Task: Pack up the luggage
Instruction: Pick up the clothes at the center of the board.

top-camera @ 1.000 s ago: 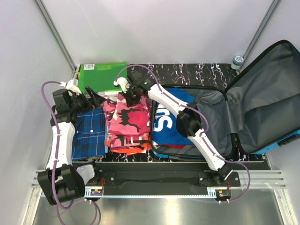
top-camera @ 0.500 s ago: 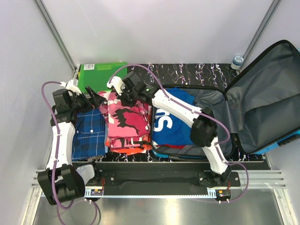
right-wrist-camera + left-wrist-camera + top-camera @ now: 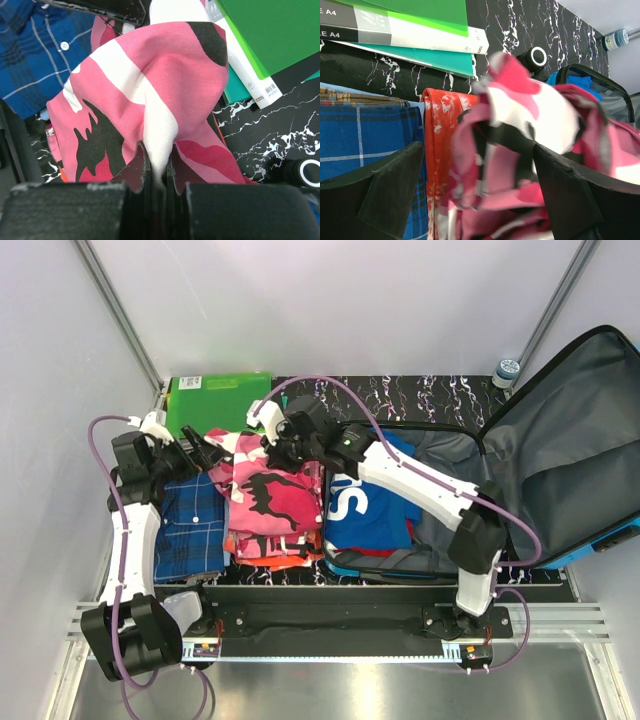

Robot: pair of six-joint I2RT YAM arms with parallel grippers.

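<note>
The pink camouflage garment in my right gripper, now lifted at its far edge, will be let go on the blue garment with white letters in the luggage [image 3: 392, 465].
The luggage [image 3: 560, 450] lies open at the right, its grey-lined lid propped up and a blue garment with white letters [image 3: 355, 502] in its base. A pink camouflage garment [image 3: 268, 495] tops a pile left of it. My right gripper [image 3: 284, 444] is shut on a fold at the garment's far edge, pinched between its jaws in the right wrist view [image 3: 156, 160], with the cloth [image 3: 150, 90] lifted. My left gripper [image 3: 205, 452] is open beside the garment's left edge; in the left wrist view its fingers straddle [image 3: 477, 165] the blurred pink cloth [image 3: 520, 130] without closing.
A blue plaid shirt [image 3: 190, 520] lies left of the pile, and an orange-red garment [image 3: 270, 558] lies under the pink one. Green folders [image 3: 215, 400] are stacked at the back left. A small bottle [image 3: 507, 370] stands at the back, by the luggage lid.
My right gripper has shifted a little right with the pink garment's edge, bunching it up, and its elbow has swung right. The left arm has stayed put.
</note>
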